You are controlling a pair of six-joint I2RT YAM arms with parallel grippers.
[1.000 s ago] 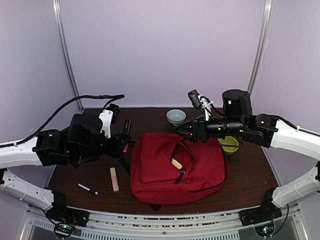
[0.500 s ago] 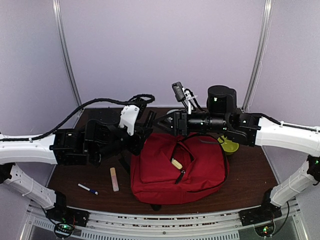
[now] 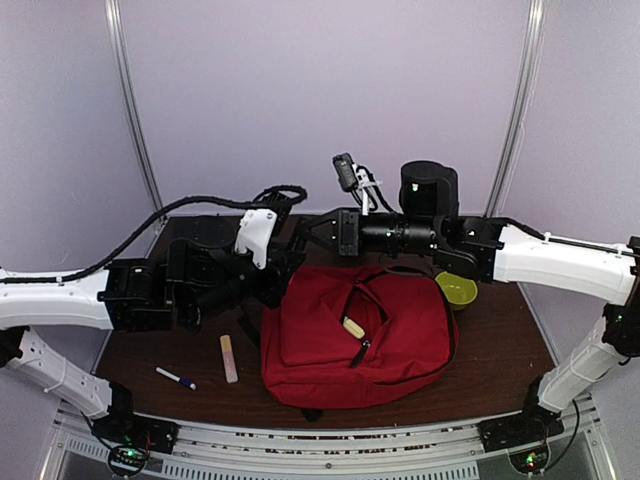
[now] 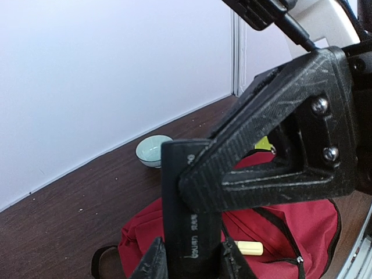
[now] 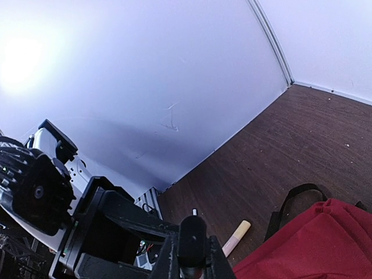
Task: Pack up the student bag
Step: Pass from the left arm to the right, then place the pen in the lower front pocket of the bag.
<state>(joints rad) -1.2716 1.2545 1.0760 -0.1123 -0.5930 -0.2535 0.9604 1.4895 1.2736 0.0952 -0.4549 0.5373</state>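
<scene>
I will release the black marker from my right gripper in the red student bag's opening [image 3: 362, 331], beside the yellow stick.
The red student bag [image 3: 350, 335] lies open on the table, with a yellow stick [image 3: 353, 327] in its opening. It also shows in the left wrist view [image 4: 290, 226] and the right wrist view [image 5: 325, 244]. My left gripper [image 3: 288, 258] is shut on a black bar [image 4: 189, 221], held upright above the bag's back left corner. My right gripper [image 3: 316, 232] meets it there. In the right wrist view the right gripper [image 5: 192, 258] has its jaws closed on the bar's end [image 5: 192, 232]. In the left wrist view the right gripper's finger [image 4: 273, 145] crosses the bar's top.
A pink and yellow marker [image 3: 229, 358] and a blue-capped white pen [image 3: 175, 378] lie left of the bag. A yellow-green bowl [image 3: 456, 289] stands at the bag's right. A pale blue bowl [image 4: 153, 150] stands near the back wall.
The left gripper carried the black bar up and to the right. The right gripper swung left from over the bag and closed in on the bar's end.
</scene>
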